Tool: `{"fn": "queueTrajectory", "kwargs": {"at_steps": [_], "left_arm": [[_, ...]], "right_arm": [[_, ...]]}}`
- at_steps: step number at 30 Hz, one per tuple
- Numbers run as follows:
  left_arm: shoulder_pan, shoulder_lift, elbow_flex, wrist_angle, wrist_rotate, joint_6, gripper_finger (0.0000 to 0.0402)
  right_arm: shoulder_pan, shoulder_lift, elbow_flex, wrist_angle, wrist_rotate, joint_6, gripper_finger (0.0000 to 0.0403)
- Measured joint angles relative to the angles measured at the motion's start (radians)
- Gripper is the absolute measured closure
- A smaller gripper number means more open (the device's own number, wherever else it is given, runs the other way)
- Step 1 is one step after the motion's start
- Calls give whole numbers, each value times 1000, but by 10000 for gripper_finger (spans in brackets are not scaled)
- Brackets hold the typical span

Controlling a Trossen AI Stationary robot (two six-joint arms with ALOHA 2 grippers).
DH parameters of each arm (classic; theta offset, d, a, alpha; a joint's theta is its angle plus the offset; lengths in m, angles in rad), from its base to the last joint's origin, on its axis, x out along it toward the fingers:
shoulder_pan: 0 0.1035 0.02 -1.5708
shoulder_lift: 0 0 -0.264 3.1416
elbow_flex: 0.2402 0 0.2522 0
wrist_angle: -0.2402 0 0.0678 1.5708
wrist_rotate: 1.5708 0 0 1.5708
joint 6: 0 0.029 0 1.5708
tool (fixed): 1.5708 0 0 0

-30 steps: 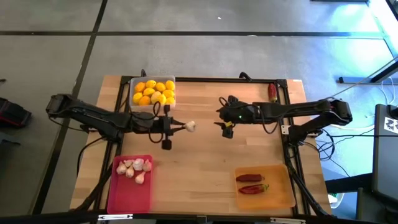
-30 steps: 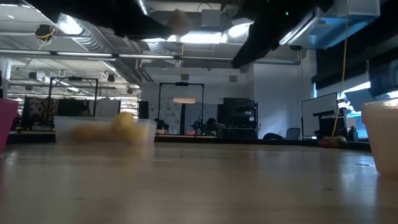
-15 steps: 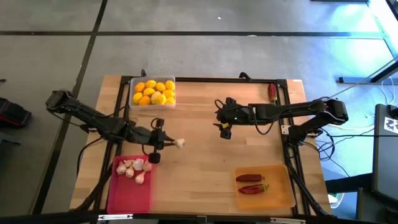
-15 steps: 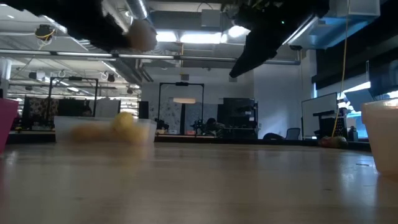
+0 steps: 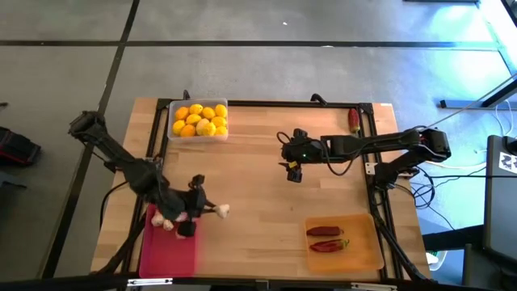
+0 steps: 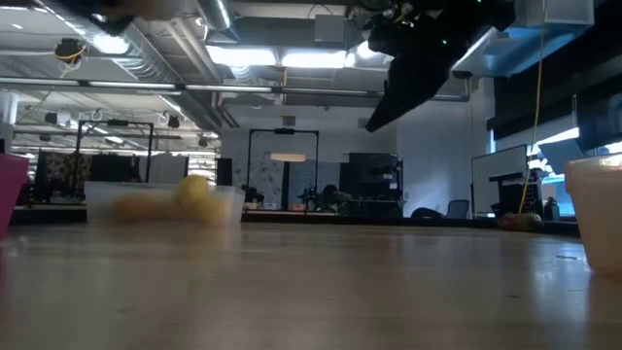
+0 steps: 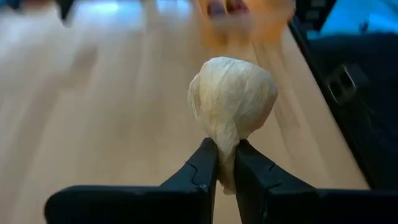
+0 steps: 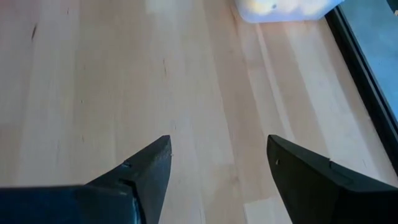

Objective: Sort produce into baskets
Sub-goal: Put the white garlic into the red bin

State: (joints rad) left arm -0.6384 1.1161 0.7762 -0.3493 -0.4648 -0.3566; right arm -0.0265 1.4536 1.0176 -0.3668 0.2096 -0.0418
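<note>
I will use my left gripper to set the garlic bulb, held above the wood now, down in the pink-red basket, at a spot just nearer than its other garlic bulbs (image 5: 183, 238).
My left gripper (image 5: 212, 211) is shut on a whitish garlic bulb (image 7: 233, 99), held above the wood just right of the pink-red basket (image 5: 168, 250). That basket holds several garlic bulbs (image 5: 166, 218) at its far end. A clear basket (image 5: 199, 120) at the far edge holds several yellow and orange fruits. Two red chili peppers (image 5: 327, 238) lie in the orange basket (image 5: 363, 250) at the near right. My right gripper (image 5: 292, 171) stands open over the middle of the table, with nothing between its fingers (image 8: 149, 168). My left gripper pinches the garlic bulb's narrow stem end (image 7: 226, 152) between its two fingertips (image 7: 205, 168). The round body sticks out beyond the tips. The fingers slant downward, pointing toward the table's right. The bulb is lifted clear of the table.
One more red chili pepper (image 5: 354, 120) lies at the table's far right edge, by the black frame rail. Bare wood spreads between the three baskets. The low view shows the clear basket (image 6: 160, 202) on the tabletop and the room behind it.
My left gripper has swung from the middle of the table toward the near left, to the pink-red basket, turning as it went. It stays shut on the garlic bulb, which has travelled with it, clear of the table.
</note>
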Motion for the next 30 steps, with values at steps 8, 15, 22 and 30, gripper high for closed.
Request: {"fn": "queueTrajectory", "kwargs": {"at_steps": [8, 15, 22, 30], "left_arm": [[-166, 152, 178, -367, 56, -373, 369], [-281, 168, 195, -542, 201, -785, 368], [-372, 170, 128, -547, 284, -1067, 368], [-367, 170, 94, -620, 285, -1265, 342]], "right_arm": [[0, 0, 0, -3, 0, -22, 149], [0, 0, 0, -3, 0, -38, 149], [0, 0, 0, -20, -1, -38, 149], [0, 0, 0, -26, -1, -37, 149]]}}
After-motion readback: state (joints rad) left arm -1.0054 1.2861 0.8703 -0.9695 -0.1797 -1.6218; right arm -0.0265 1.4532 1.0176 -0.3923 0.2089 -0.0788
